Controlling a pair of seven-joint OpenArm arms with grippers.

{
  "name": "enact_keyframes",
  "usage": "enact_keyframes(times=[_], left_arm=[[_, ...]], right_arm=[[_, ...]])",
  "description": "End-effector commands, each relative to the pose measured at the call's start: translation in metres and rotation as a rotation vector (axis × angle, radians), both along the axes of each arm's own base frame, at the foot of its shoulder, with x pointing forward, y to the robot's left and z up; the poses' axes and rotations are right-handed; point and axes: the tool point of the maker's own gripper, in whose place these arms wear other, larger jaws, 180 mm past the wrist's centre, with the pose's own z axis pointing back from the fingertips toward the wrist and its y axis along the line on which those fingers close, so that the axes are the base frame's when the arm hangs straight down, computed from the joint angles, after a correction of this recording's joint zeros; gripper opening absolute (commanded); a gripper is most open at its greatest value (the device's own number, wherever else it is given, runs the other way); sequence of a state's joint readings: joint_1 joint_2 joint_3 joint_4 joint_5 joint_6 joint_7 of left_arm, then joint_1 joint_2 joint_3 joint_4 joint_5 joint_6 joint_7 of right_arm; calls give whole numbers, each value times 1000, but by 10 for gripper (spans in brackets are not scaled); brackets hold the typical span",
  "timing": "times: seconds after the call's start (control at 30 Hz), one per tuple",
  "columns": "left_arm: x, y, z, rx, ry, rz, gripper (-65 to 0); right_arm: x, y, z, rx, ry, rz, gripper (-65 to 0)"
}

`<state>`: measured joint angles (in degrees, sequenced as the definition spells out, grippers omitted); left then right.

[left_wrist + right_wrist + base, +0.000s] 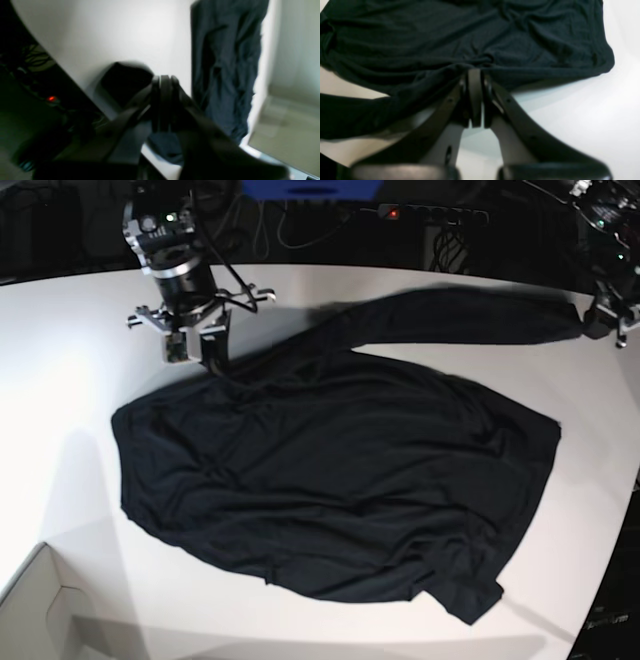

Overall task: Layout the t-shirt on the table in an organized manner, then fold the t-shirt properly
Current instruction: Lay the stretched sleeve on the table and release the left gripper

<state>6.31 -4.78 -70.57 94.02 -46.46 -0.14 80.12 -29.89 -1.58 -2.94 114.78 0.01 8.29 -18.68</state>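
Next, my left gripper releases the end of the black t-shirt on the white table just inside the table's curved edge (568, 338).
The black t-shirt (340, 480) lies spread and wrinkled across the white table (60, 360), with one long strip stretched toward the far right. My right gripper (213, 362) is at the shirt's far left edge. In the right wrist view it (475, 71) is shut on a puckered bit of the shirt's (470, 32) edge. My left gripper (605, 320) is at the end of the stretched strip. In the left wrist view it (162, 78) is shut, with a dark clump of cloth (125, 80) at its tips and the shirt (225, 62) beside it.
A pale cardboard box corner (40, 610) sits at the front left. A power strip with a red light (430, 213) and cables lie behind the table's far edge. The table's curved edge (75, 80) and its right edge are close to my left gripper.
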Motion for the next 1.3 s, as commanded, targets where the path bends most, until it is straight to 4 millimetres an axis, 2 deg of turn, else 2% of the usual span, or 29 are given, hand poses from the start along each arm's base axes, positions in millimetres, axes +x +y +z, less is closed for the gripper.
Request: enact_keyframes(times=[0.0,0.13,0.27,0.5,0.63,0.73,0.83,0.93,1.1,1.27], left_arm=[[12,-1,4,3,-15,-19,-646],[25,-8,-18,-43,33,-30,-646],[38,5,-24,-67,53,-21,-646],[55,25,-4,-28,8,-26,-645],[60,31,3,-12,-5,-25,-645],[56,37,5,-11,-14,3,-645],[50,53,12,2,-28,42,-645],[59,59,21,8,-55,49,-645],[58,58,19,6,-50,48,-645],[55,58,16,8,-39,51,-645]], right_arm=[[8,1,16,10,-63,2,-650],[12,1,19,10,-74,2,-650],[16,-1,22,8,-86,-3,-650],[17,-2,22,6,-88,-5,-650],[15,-2,21,6,-83,-5,-650],[14,-2,18,2,-72,-3,-650],[6,-10,5,-10,-33,-21,-650],[0,-17,-9,-20,5,-33,-650],[-14,-32,-27,-47,66,-55,-650],[-23,-31,-33,-47,92,-54,-650]])
